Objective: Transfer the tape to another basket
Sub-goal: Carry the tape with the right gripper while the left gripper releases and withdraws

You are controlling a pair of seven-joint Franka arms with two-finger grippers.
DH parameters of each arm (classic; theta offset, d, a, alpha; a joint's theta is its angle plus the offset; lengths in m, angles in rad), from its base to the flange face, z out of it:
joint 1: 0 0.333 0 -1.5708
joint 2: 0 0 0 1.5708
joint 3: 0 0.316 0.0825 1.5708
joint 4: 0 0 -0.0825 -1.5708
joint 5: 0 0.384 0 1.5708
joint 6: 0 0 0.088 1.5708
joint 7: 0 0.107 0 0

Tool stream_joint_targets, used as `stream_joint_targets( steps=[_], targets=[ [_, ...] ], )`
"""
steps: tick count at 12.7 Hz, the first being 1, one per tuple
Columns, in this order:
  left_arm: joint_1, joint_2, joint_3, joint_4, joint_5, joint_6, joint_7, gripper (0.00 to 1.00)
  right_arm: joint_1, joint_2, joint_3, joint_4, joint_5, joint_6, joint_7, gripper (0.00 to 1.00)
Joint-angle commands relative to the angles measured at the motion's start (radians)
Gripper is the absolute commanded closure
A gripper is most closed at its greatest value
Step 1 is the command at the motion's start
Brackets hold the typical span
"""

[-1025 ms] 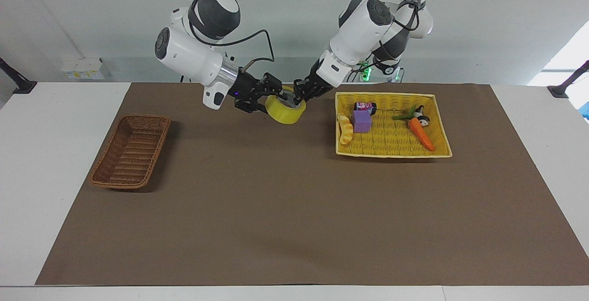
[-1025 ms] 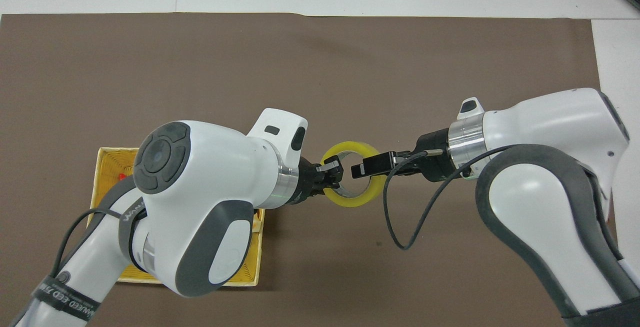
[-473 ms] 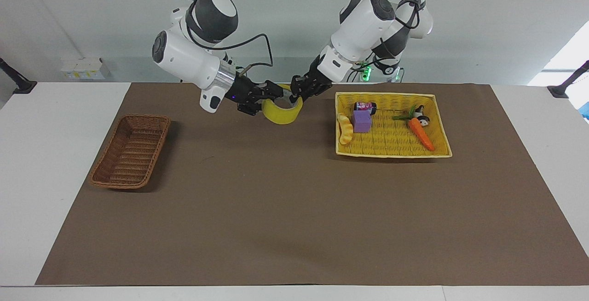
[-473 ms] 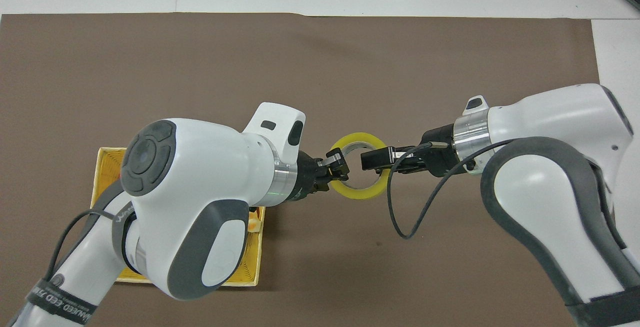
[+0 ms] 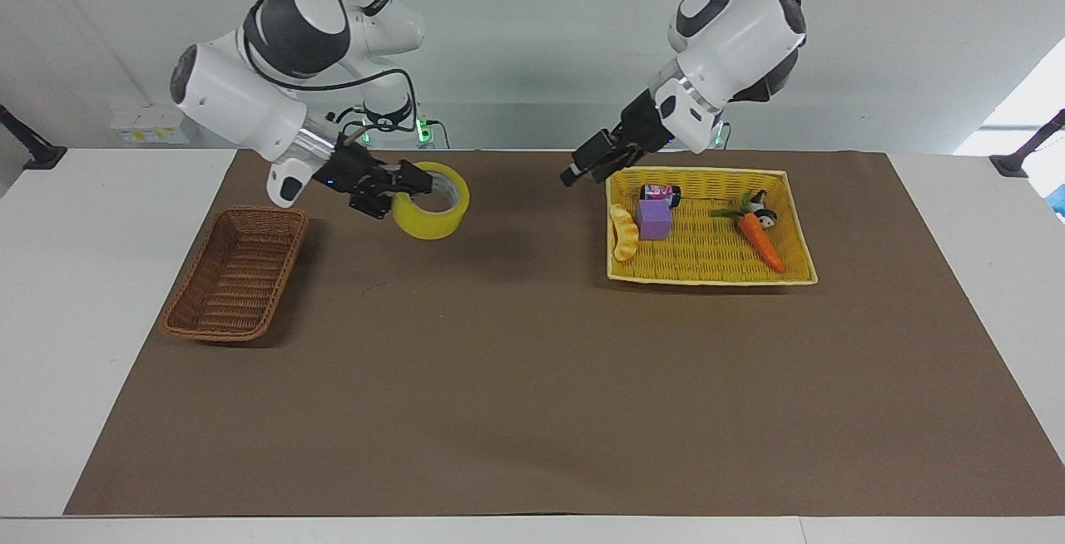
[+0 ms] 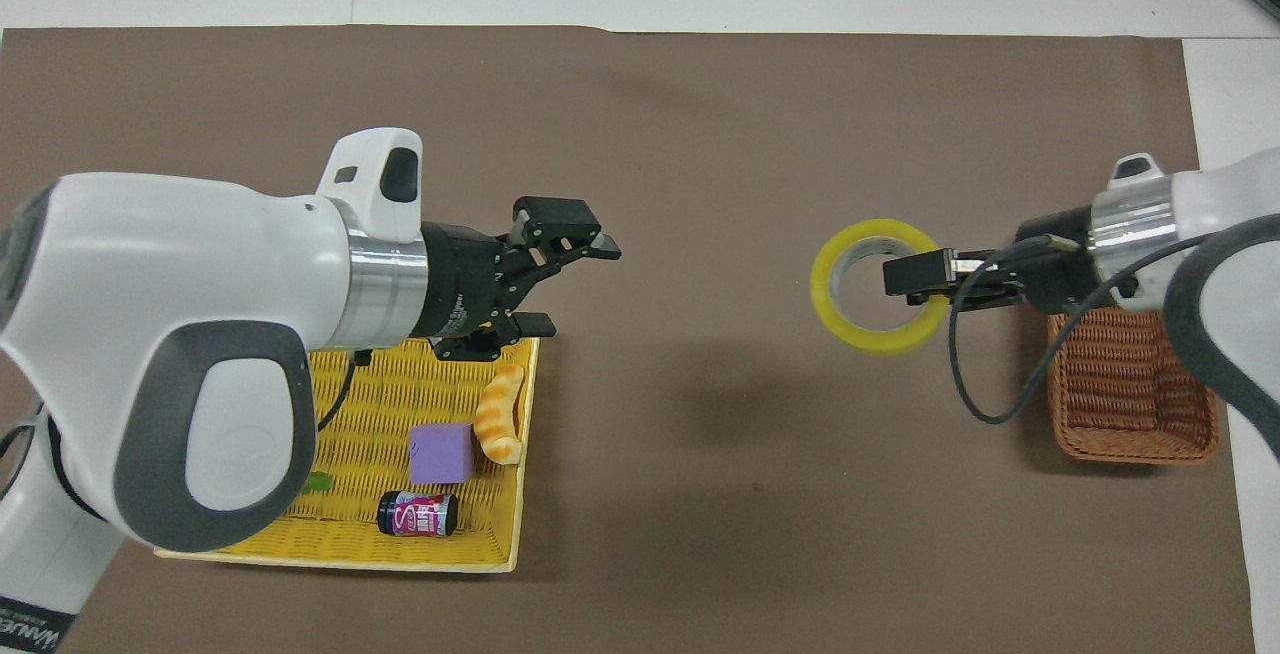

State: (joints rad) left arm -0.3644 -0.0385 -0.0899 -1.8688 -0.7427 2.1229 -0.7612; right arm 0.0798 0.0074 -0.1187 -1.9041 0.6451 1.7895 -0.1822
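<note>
I need to let go of the tape, now hanging beside the basket, with my right gripper in the middle of the brown wicker basket (image 6: 1148,346).
The tape (image 5: 429,216) (image 6: 852,320), a yellow roll with a pale core, hangs above the brown mat. My right gripper (image 5: 413,186) (image 6: 915,279) is shut on its rim, one finger inside the ring. The roll is beside the brown wicker basket (image 5: 235,278) (image 6: 1135,404), which lies toward the right arm's end of the table with nothing in it, and is not over it. My left gripper (image 5: 580,165) (image 6: 575,279) is open and holds nothing. It hovers over the mat at the corner of the yellow basket (image 5: 707,274) (image 6: 330,556).
The yellow basket holds a carrot (image 5: 761,240), a purple block (image 5: 655,219) (image 6: 441,453), a small can (image 5: 660,191) (image 6: 417,514), a bread-like piece (image 5: 624,232) (image 6: 497,416) and a small toy figure (image 5: 764,213). The brown mat (image 5: 532,378) covers the table between the baskets.
The left gripper opened, let go of the tape and drew back toward the yellow basket. The right gripper shut on the roll and carried it toward the brown basket.
</note>
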Motion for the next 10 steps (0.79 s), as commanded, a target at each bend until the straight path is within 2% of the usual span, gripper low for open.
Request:
stream_joint_targets(
  steps=[1,4,6,8,10],
  targets=[
    [0.018,-0.035,-0.004,-0.033,-0.021,-0.032,0.04,0.0,-0.079,0.003,0.011,0.014,-0.117,-0.018,-0.068,1.0],
    [0.103,-0.034,-0.004,-0.02,0.155,-0.164,0.166,0.0,-0.243,0.003,0.01,-0.007,-0.218,-0.018,-0.227,1.0],
    [0.145,-0.023,-0.004,-0.004,0.305,-0.172,0.268,0.0,-0.358,0.015,0.01,-0.019,-0.242,-0.036,-0.365,1.0],
    [0.209,-0.018,-0.004,-0.001,0.409,-0.173,0.408,0.0,-0.431,0.029,0.01,-0.026,-0.29,-0.036,-0.434,1.0],
    [0.24,-0.018,-0.004,0.023,0.544,-0.225,0.543,0.0,-0.495,0.083,0.008,-0.024,-0.294,-0.018,-0.511,1.0]
  ],
)
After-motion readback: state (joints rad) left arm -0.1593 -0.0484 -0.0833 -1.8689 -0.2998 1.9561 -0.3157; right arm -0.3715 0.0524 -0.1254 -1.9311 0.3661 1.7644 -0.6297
